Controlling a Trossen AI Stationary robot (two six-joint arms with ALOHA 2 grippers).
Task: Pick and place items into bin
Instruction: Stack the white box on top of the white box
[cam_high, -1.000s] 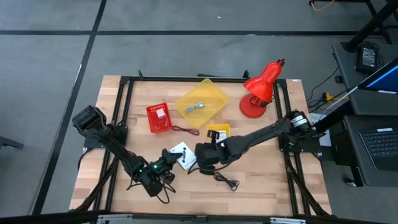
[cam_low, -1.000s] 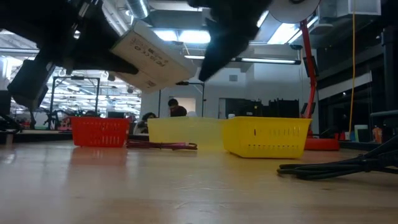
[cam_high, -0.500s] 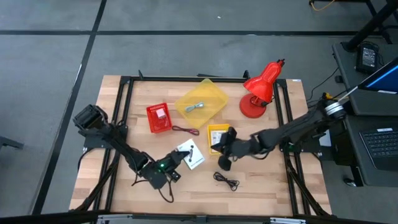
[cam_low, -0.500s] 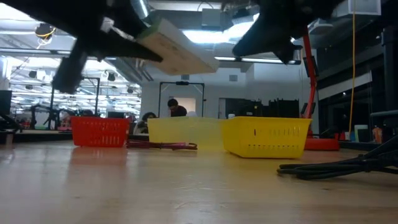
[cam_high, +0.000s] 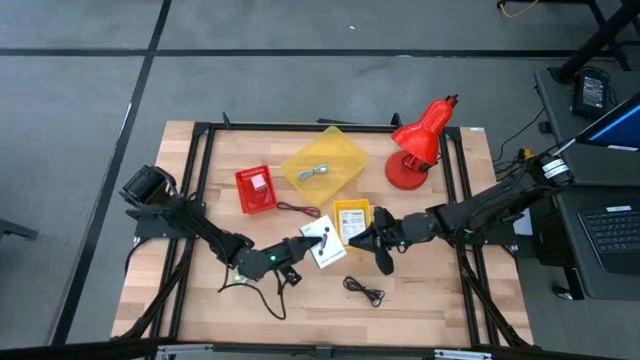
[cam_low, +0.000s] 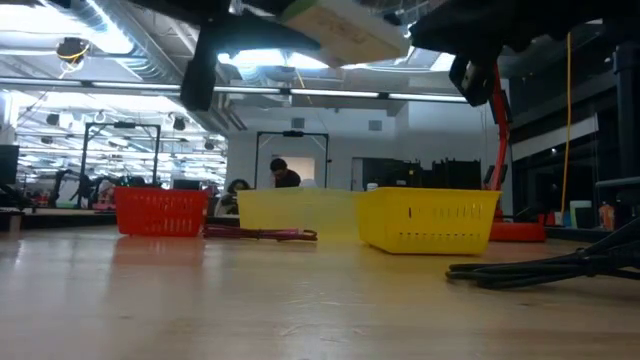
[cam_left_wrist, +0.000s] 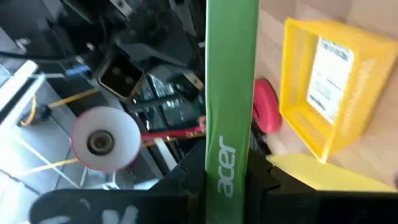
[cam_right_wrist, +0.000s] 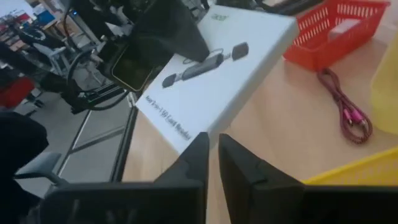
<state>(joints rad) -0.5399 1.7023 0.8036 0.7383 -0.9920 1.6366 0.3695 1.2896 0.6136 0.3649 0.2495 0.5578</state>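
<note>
The robot's right fingers are too closed for the white box's loose end, so they should open and take that loose end (cam_right_wrist: 214, 123) before the left gripper lets go of the box.
A flat white box (cam_high: 322, 243) with a green side edge, one of the items, hangs in the air near the table's middle, with my left gripper (cam_high: 296, 249) shut on it. My right gripper (cam_high: 358, 240) stands just right of the box, level with it. Its fingers (cam_right_wrist: 198, 155) are all but together with nothing between them, and they point at the box (cam_right_wrist: 211, 74) without touching it. A small yellow basket (cam_high: 351, 216) behind them holds a white card. A black cord (cam_high: 365, 290) lies on the table in front. A dark red cord (cam_high: 298, 209) lies beside the red basket (cam_high: 256, 188). My left gripper pinches the box's two broad faces between its fingers (cam_left_wrist: 264, 177), at the end of the box nearest the table's left, beside the green edge (cam_left_wrist: 231, 165). The fingers come level from the left. The box (cam_low: 345, 30) is lifted clear, printed face up, slightly tilted.
A large yellow tray (cam_high: 322, 165) at the far middle holds a blue-grey strip. A red desk lamp (cam_high: 420, 145) stands at the far right. The red basket holds a white card. Bare wood shows along the near edge and at the left.
My left gripper has carried the box up and toward the table's right, rolling its wrist. The box, steeply tilted before, now sits higher and flatter. My right gripper has drawn back from the box toward the right edge and turned.
</note>
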